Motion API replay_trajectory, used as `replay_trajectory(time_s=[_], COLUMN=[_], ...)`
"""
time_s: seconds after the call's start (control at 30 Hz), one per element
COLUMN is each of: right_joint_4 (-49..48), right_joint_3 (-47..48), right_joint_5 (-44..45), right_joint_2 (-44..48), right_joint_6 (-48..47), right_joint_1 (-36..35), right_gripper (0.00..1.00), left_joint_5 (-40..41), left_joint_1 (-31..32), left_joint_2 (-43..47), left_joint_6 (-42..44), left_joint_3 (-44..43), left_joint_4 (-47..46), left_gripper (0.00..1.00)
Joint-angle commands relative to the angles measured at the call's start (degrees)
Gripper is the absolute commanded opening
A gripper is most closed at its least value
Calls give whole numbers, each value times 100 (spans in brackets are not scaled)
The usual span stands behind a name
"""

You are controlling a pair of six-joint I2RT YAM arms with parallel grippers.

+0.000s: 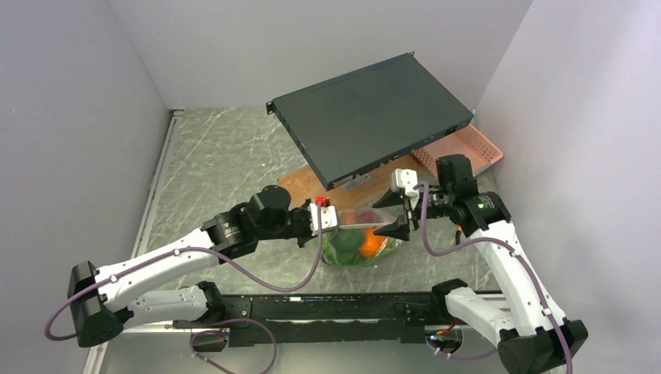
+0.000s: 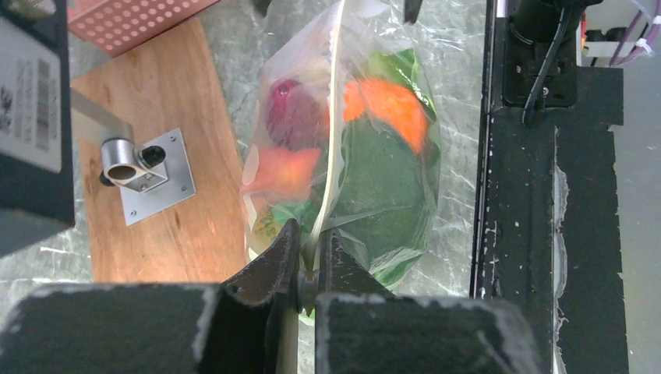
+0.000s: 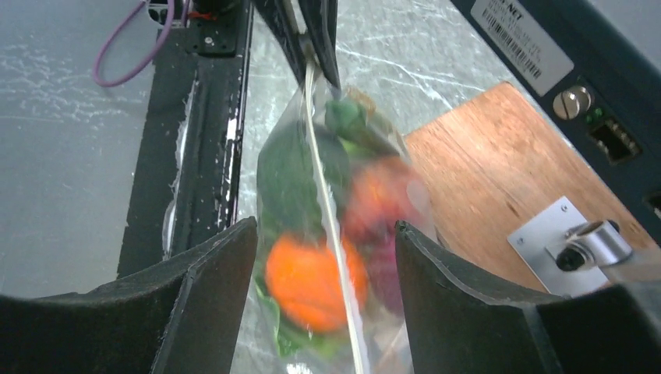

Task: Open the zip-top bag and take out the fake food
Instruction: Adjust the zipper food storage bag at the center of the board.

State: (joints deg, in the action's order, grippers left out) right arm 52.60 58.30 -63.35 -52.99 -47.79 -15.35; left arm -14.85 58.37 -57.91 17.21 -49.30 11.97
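The end of the bag's zip is covered by my left gripper, so next I pinch the zip with my right gripper while my left gripper takes the bag film (image 1: 334, 243) below.
The clear zip-top bag (image 1: 355, 248) hangs low over the table between both grippers, with its zip strip (image 2: 337, 117) on top. Inside it is the fake food: an orange piece (image 2: 390, 105), a dark green leafy piece (image 2: 378, 179) and a purple-red piece (image 2: 287, 113). My left gripper (image 2: 312, 253) is shut on the left end of the zip strip; it also shows in the top view (image 1: 331, 220). My right gripper (image 3: 326, 227) is open, one finger on each side of the bag's right end (image 3: 312, 280), not pinching it. It also shows in the top view (image 1: 397, 214).
A flat black rack unit (image 1: 374, 117) leans tilted behind the bag over a wooden board (image 1: 308, 181) that carries a metal bracket plate (image 2: 148, 175). A pink lattice basket (image 1: 471, 148) stands at the back right. The black base rail (image 1: 312, 308) runs along the near edge.
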Motion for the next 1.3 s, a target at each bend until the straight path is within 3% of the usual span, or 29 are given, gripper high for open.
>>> replay_trajectory(time_s=[0.0,0.4,0.57,0.6,0.73,0.77,1.03,1.17,1.27], right_joint_4=[-1097,-1249,-1024,-960,-677,-631,-1167,-2422,-2533], right_joint_3=[-49,-225,-180,-142,33,56,-268,-711,-739], right_joint_5=[-115,562,461,446,319,278,-94,-214,-340], right_joint_2=[-242,-898,-967,-967,-898,-865,-313,79,27], right_joint_6=[918,883,684,657,511,482,824,1683,1724], right_joint_1=[-426,-1251,-1289,-1292,-1148,-1092,-891,-889,-889], right_gripper=[66,43,7,0,0,0,0,0,0], left_joint_5=[-511,-644,-345,-229,92,96,579,460,508], left_joint_1=[-10,-10,-9,-10,-50,-73,-179,-185,-186], left_joint_2=[-284,-530,-468,-438,26,229,2426,2427,2019], left_joint_6=[369,229,-83,-165,-661,-770,-1649,-2322,-2437], left_joint_3=[-581,-799,-685,-651,-236,-37,2300,2883,2992], left_joint_4=[190,69,-58,-78,-430,-591,-2847,-3982,-4706], left_gripper=[0,0,0,6,88,98,100,100,100])
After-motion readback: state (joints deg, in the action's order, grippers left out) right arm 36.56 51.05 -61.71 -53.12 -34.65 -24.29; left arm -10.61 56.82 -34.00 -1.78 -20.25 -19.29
